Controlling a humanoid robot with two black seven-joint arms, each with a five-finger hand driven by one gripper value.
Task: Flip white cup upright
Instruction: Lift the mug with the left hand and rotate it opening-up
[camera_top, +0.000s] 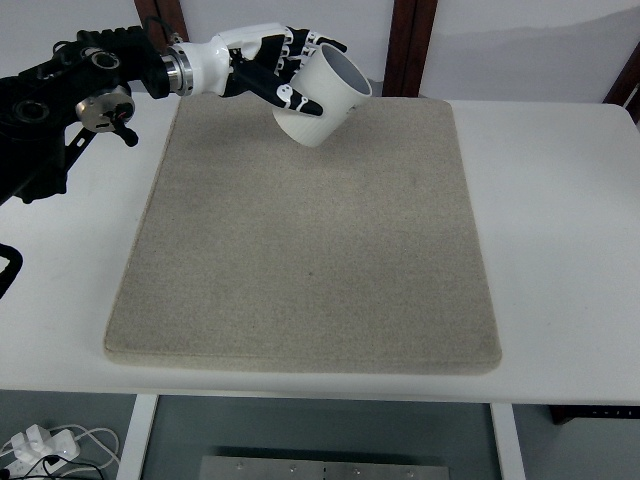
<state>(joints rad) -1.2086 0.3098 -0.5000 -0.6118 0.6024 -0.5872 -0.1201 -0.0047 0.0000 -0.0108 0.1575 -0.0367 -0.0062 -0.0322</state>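
Next, my left gripper puts the white cup down on the grey mat a short way in from its far edge (271, 188).
A white cup (322, 98) is held tilted above the far edge of the grey mat (310, 250), its open mouth facing up and to the right. My left hand (285, 65) comes in from the left edge at the top and its white and black fingers are curled around the cup's side. The cup's base points down toward the mat. The right arm is not in view.
The mat lies on a white table (560, 230). The left arm's black joints (60, 100) sit over the table's far left corner. Cables and a white plug (40, 445) lie on the floor below the front edge.
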